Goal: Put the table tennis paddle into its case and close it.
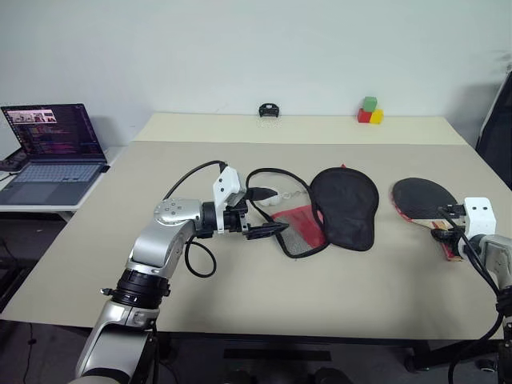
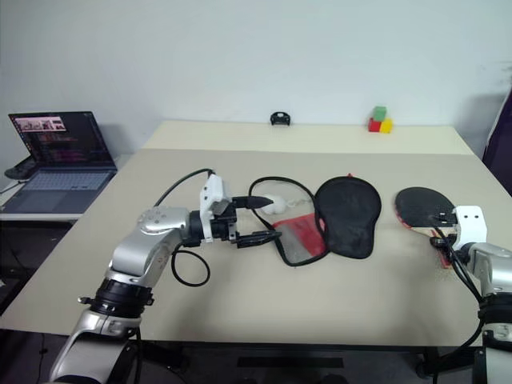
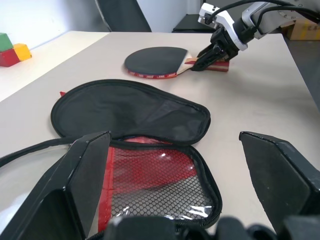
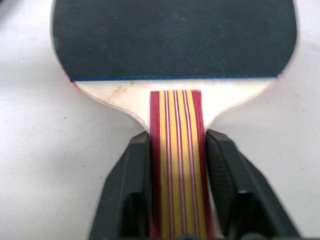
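Observation:
The robot's right gripper will release the table tennis paddle on the spread black flap of the open case [image 1: 345, 202].
The table tennis paddle [image 1: 422, 198] lies flat at the right of the table, black blade [image 4: 175, 40] away from me, striped wooden handle [image 4: 177, 150] toward me. My right gripper [image 4: 177, 142] is shut on that handle, one finger pressed against each side. The case [image 1: 344, 204] lies open mid-table: its black flap is spread to the right and its red mesh half [image 1: 302, 232] to the left, with a white pompom [image 1: 276, 198] on a cord beside it. My left gripper [image 1: 268, 212] stands open at the case's left edge, pointing across it and holding nothing.
A laptop [image 1: 52, 152] sits open on a side table at the left. Coloured blocks [image 1: 370, 112] and a small black object [image 1: 269, 110] rest on the far table. The tan table [image 1: 240, 304] has bare surface in front of the case.

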Available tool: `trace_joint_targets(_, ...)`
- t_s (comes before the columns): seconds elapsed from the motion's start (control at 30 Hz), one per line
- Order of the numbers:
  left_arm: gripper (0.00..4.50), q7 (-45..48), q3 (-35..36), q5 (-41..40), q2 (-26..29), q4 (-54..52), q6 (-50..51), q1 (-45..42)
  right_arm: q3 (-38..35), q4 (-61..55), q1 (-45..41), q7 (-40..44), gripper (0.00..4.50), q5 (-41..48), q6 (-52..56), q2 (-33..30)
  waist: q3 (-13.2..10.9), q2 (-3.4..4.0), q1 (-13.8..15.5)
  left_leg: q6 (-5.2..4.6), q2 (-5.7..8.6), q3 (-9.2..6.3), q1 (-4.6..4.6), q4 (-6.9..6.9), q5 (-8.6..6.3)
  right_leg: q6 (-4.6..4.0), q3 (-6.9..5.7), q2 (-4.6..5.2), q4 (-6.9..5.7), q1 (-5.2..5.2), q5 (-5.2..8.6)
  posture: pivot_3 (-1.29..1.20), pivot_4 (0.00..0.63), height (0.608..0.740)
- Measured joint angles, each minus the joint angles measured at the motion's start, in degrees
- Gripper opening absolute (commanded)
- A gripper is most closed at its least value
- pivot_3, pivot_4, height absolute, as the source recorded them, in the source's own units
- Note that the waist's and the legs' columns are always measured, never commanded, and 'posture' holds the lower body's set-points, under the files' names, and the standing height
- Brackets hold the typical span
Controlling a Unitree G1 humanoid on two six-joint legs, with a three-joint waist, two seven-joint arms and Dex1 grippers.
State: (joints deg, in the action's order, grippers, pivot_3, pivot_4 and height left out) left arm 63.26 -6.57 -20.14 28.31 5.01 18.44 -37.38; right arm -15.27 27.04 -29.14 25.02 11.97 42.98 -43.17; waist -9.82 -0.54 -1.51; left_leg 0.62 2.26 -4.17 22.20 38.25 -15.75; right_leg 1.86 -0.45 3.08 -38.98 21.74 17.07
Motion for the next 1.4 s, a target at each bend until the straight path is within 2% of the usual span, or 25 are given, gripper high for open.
trace_joint_targets(0.13,4.50,0.0,0.2,0.0,1.0,0.0,0.0,0.0,0.1,-1.1,0.6,-1.2,1.10,0.1,0.2,0.4,0.0,0.00,0.0,-0.01,0.00,0.00,-0.27,-0.08,-0.01,0.00,0.01,0.00,0.02,-0.21,0.00,0.00,0.150,0.740)
trace_joint_targets(0.4,4.50,-0.3,2.5,-0.1,4.3,0.0,0.1,1.4,-3.5,-4.1,-0.5,-4.3,1.10,2.1,5.7,0.6,0.0,0.08,0.0,-0.01,0.01,0.06,-0.17,-0.15,-0.01,0.00,0.07,0.01,0.02,-0.04,0.01,0.00,0.150,0.740)
trace_joint_targets(0.67,4.50,-0.8,2.6,-0.1,4.7,-0.2,0.2,2.4,-6.8,-18.6,-2.8,-6.9,1.10,6.2,15.3,1.3,-0.1,0.09,-0.3,-0.01,-0.03,0.07,-0.15,-0.22,-0.01,0.00,0.10,0.01,0.01,0.03,0.01,0.00,0.150,0.740)
trace_joint_targets(0.87,4.50,-1.3,2.6,-0.2,4.9,-0.3,0.2,2.4,-8.4,-34.7,-6.9,-12.7,1.10,11.7,28.2,12.4,-0.1,0.10,-0.3,-0.01,-0.06,0.05,-0.13,-0.24,-0.01,0.00,0.12,-0.01,-0.01,0.09,0.01,0.00,0.150,0.740)
trace_joint_targets(1.07,4.50,-1.3,3.3,-0.2,5.4,-0.3,0.2,2.7,-8.5,-42.3,-8.7,-19.8,1.10,13.2,35.9,27.2,-0.1,0.10,-0.2,0.05,-0.02,0.00,0.43,-0.18,0.03,-0.02,0.10,0.01,-0.06,0.61,0.00,0.00,0.150,0.740)
trace_joint_targets(1.13,4.50,-1.4,3.4,-0.2,5.4,-0.4,0.2,2.8,-8.0,-42.5,-8.7,-21.8,1.10,13.1,36.4,30.9,-0.1,0.10,-0.1,0.19,-0.01,-0.01,0.51,-0.18,0.11,-0.02,0.08,0.01,-0.03,0.66,0.00,0.00,0.150,0.740)
trace_joint_targets(1.4,4.50,-1.8,3.6,-0.2,5.4,-1.1,0.2,3.7,-3.9,-39.9,-8.0,-26.5,1.10,9.0,31.1,36.9,-0.1,0.12,-0.4,0.27,0.01,0.02,0.59,-0.22,0.17,-0.02,0.10,0.00,-0.09,0.85,0.00,0.00,0.150,0.740)
